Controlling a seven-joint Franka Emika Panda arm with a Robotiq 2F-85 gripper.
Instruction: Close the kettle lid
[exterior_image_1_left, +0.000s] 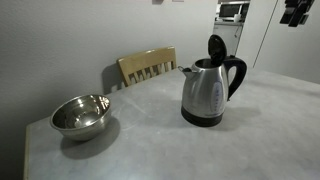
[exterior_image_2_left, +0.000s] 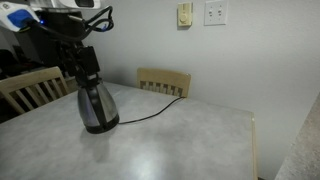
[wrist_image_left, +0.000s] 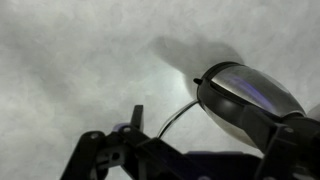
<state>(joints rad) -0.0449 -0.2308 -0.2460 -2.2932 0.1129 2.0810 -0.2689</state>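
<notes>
Next, I will close my empty gripper behind the raised kettle lid (exterior_image_1_left: 217, 38), on the handle side.
The kettle (exterior_image_1_left: 208, 92) is shiny steel with a black handle and base, and stands on the grey table (exterior_image_1_left: 150, 140). The kettle lid (exterior_image_1_left: 217, 46) is black and stands tilted up, open. My gripper (exterior_image_1_left: 295, 12) hangs at the top right edge, above and apart from the kettle. In an exterior view the gripper (exterior_image_2_left: 88, 60) appears just over the kettle (exterior_image_2_left: 97, 106), and the lid is hidden there. In the wrist view the kettle (wrist_image_left: 250, 100) lies to the right, and my gripper's (wrist_image_left: 200, 150) dark fingers stand wide apart and empty.
A round steel bowl (exterior_image_1_left: 80, 115) sits at one end of the table. A wooden chair (exterior_image_1_left: 147, 66) stands behind the table, and another chair (exterior_image_2_left: 30, 88) at its side. The kettle's black cable (exterior_image_2_left: 150, 115) runs across the tabletop to the wall.
</notes>
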